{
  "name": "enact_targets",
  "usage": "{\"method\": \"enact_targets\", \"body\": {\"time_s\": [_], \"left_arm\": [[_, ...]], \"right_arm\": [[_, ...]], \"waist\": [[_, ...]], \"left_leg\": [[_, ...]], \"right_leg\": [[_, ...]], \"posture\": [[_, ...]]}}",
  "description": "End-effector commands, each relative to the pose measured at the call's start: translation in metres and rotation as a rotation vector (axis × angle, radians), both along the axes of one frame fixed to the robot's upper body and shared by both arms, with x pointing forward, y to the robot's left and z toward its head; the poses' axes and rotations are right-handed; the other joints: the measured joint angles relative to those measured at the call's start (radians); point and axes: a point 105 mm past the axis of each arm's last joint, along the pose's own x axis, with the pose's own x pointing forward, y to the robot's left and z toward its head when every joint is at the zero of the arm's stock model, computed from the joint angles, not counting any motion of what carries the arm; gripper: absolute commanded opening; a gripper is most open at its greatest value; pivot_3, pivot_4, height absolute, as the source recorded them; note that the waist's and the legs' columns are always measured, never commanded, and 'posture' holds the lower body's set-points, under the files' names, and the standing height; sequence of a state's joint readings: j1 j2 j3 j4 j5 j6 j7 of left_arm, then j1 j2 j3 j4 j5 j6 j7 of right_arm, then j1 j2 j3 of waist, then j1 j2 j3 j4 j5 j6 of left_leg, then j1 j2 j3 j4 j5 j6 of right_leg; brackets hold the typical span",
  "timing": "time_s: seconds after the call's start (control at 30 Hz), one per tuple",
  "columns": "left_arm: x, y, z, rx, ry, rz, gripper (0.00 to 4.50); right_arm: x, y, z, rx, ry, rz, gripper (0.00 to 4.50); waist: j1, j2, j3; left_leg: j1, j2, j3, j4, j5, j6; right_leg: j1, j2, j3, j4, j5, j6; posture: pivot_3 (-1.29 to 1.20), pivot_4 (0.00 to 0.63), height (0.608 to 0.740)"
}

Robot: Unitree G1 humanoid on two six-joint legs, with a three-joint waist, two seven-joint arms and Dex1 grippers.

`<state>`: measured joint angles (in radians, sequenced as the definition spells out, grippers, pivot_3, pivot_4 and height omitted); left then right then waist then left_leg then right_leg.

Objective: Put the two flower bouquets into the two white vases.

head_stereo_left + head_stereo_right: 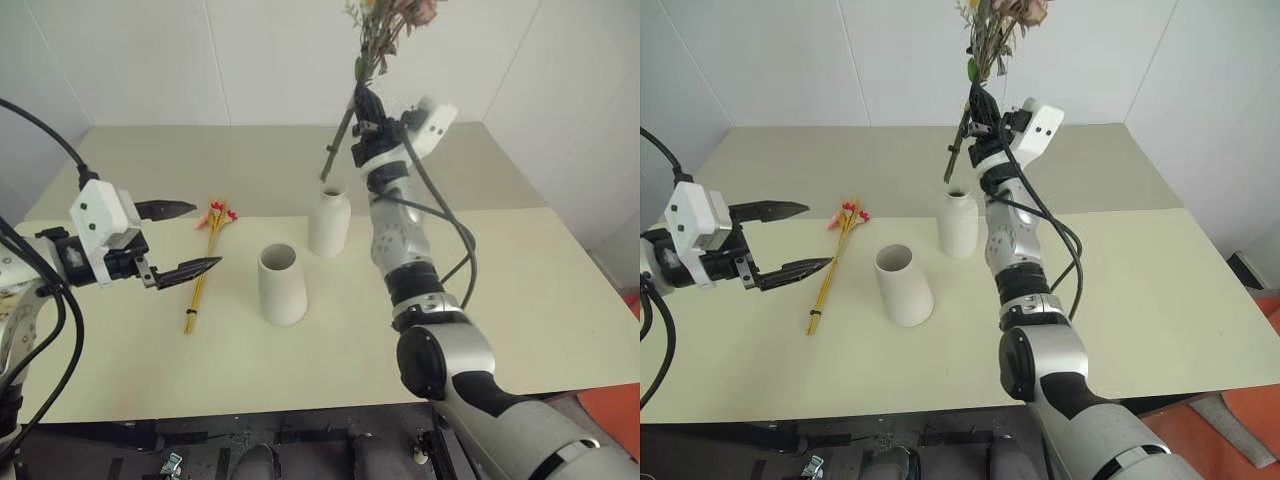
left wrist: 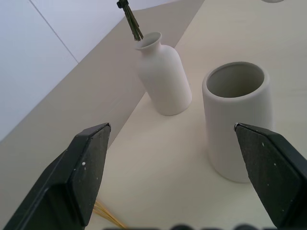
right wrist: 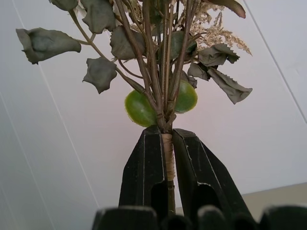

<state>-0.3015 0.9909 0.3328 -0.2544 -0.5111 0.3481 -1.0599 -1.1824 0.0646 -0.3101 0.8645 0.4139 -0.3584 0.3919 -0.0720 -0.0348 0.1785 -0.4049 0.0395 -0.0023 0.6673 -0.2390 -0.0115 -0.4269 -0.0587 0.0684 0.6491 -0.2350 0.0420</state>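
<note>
Next, my right gripper lets go of the bushy bouquet in the opening of the bottle-shaped white vase point(image 1: 334, 189).
My right gripper point(image 1: 366, 103) is shut on the stems of the bushy bouquet point(image 1: 385, 30) of pink roses and green leaves, held upright above the table. The stem ends point(image 2: 130, 20) hang just over the mouth of the bottle-shaped white vase point(image 1: 329, 221). In front of it and to its left stands the wide-mouthed cone vase point(image 1: 281, 284), empty. The slim bouquet point(image 1: 208, 255) of yellow straw stems with red-pink blooms lies flat on the table left of the vases. My left gripper point(image 1: 188, 239) hovers open next to that bunch, holding nothing.
Both vases stand near the middle of the pale table point(image 1: 520, 290). A seam crosses the tabletop behind the bottle vase. White walls close off the far side, and an orange patch point(image 1: 618, 410) shows on the floor at the right.
</note>
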Motion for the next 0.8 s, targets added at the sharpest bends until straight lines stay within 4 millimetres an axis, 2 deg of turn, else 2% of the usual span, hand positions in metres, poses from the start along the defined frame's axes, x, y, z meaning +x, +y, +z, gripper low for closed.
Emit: {"method": "enact_targets", "body": {"time_s": [0.03, 0.47, 0.73, 0.77, 0.8], "left_arm": [[-0.005, -0.001, 0.013, 0.020, -0.055, 0.000, 4.50], [-0.004, -0.002, 0.016, 0.028, -0.067, -0.007, 4.50], [-0.003, -0.002, 0.016, 0.027, -0.069, -0.009, 4.50], [-0.003, -0.002, 0.016, 0.027, -0.069, -0.009, 4.50], [-0.003, -0.002, 0.016, 0.027, -0.069, -0.009, 4.50]], "right_arm": [[-0.006, 0.002, 0.012, -0.047, -0.079, -0.020, 0.16], [-0.010, 0.015, -0.010, -0.203, -0.112, -0.074, 0.16], [-0.015, 0.014, -0.015, -0.213, -0.131, -0.087, 0.16], [-0.016, 0.013, -0.015, -0.205, -0.138, -0.078, 0.83], [-0.018, 0.012, -0.014, -0.199, -0.142, -0.079, 1.08]], "waist": [[0.000, 0.000, 0.000], [-0.001, 0.000, 0.000], [-0.001, 0.000, 0.000], [-0.001, 0.000, 0.000], [-0.001, 0.000, 0.000]], "left_leg": [[0.000, 0.000, 0.000, 0.000, 0.000, 0.000], [0.000, 0.000, 0.000, -0.001, 0.000, 0.000], [0.000, 0.000, 0.000, -0.001, 0.000, -0.001], [0.000, 0.000, 0.000, -0.001, 0.000, -0.001], [0.000, 0.000, 0.000, -0.001, 0.000, -0.001]], "right_leg": [[0.000, 0.000, 0.000, 0.000, 0.000, 0.000], [0.000, 0.000, 0.000, 0.000, 0.000, 0.000], [0.000, 0.000, 0.000, 0.000, 0.000, 0.000], [0.000, 0.000, 0.000, 0.000, 0.000, 0.000], [0.000, 0.000, 0.000, 0.000, 0.000, 0.000]], "posture": [[0.00, 0.150, 0.740], [0.00, 0.150, 0.740], [0.00, 0.150, 0.740], [0.00, 0.150, 0.740], [0.00, 0.150, 0.740]]}}
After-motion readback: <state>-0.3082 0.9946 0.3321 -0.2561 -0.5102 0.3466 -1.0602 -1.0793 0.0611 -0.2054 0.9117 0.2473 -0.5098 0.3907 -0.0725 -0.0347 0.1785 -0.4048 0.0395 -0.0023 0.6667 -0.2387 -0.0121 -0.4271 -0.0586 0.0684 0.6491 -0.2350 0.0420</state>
